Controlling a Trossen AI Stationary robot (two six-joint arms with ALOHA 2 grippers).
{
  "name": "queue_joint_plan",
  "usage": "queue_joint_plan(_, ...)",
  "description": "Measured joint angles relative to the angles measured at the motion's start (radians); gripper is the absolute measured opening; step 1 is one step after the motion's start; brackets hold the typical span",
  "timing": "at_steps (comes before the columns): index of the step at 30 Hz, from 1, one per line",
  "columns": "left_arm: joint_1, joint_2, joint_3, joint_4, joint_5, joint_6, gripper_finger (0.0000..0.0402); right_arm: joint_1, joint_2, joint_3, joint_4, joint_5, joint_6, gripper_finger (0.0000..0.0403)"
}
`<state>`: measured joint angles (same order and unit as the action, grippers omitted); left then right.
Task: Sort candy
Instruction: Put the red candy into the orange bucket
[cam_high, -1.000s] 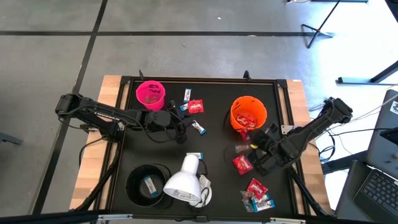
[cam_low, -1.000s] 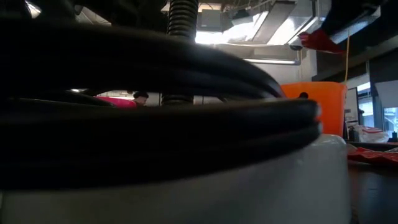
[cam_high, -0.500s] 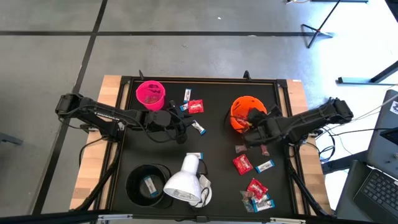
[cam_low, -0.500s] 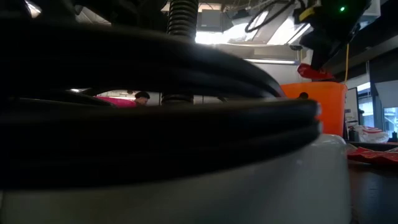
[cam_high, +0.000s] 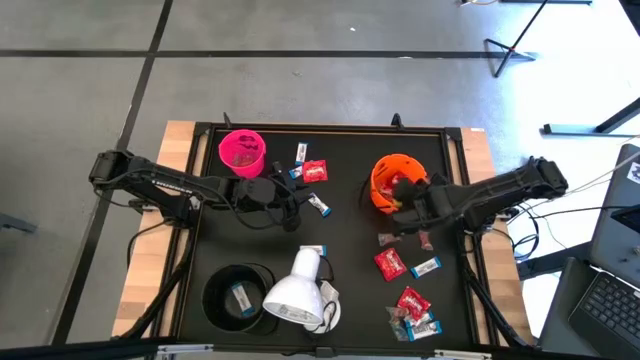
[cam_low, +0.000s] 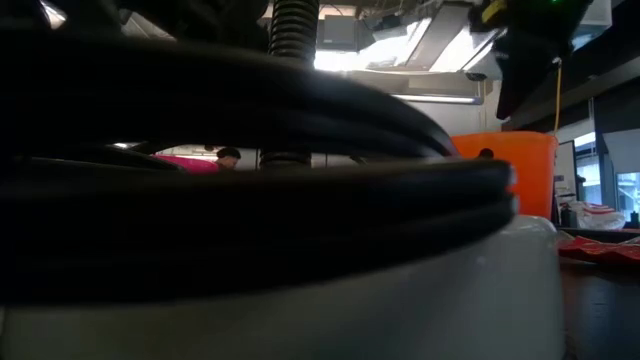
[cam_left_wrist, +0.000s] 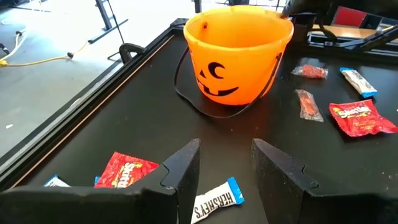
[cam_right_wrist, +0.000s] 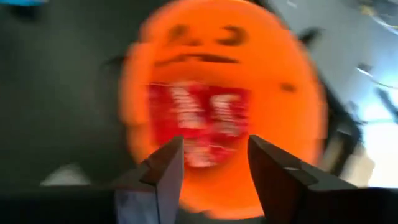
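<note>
Next, I close my right gripper on the middle of the red packet (cam_high: 390, 264) that lies on the black table between the orange cup and the candy heap.
The candy lies scattered on the black table: red packets (cam_high: 315, 171) (cam_high: 390, 264) (cam_high: 412, 300), white-and-blue bars (cam_high: 320, 205) (cam_high: 427, 267) and small pinkish pieces (cam_high: 388, 238). My right gripper (cam_high: 405, 192) hangs open above the orange cup (cam_high: 398, 178), pointing steeply down. Red packets (cam_right_wrist: 199, 121) lie inside the cup below its fingers (cam_right_wrist: 165, 168). My left gripper (cam_high: 300, 205) waits open at mid-table, just above a white-and-blue bar (cam_left_wrist: 217, 200). A red packet (cam_left_wrist: 127, 169) lies beside that bar.
A pink cup (cam_high: 242, 152) stands at the far left. A black cup (cam_high: 238, 295) with one bar inside stands at the near left, next to a white lamp head (cam_high: 295, 290). More candy is heaped at the near right (cam_high: 420, 325). The lamp fills most of the low view.
My right gripper has swung with a red packet from the table's right middle toward the far edge, ending over the orange cup. There it has let go. The packet no longer hangs under its fingers in the low view.
</note>
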<state>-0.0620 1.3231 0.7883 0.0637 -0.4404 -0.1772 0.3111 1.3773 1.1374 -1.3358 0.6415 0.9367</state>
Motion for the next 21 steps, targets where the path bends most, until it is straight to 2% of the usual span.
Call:
queue_joint_plan(5,0.0,0.0,0.0,-0.005,0.0,0.0,0.0136,0.182,0.0,0.0,0.199,-0.034,-0.025,0.0172)
queue_joint_plan(11,0.0,0.021,0.0,0.002,-0.001,-0.005,0.0136,0.384,0.0,-0.05,0.53,0.004,-0.021,0.0161)
queue_joint_plan(15,0.0,0.04,0.0,0.009,-0.001,-0.006,0.0136,0.442,0.008,-0.127,0.71,0.014,0.03,0.0163)
queue_joint_plan(21,0.0,0.064,0.0,0.005,0.007,-0.008,0.0136,0.455,0.079,-0.219,0.738,-0.043,0.159,0.0163)
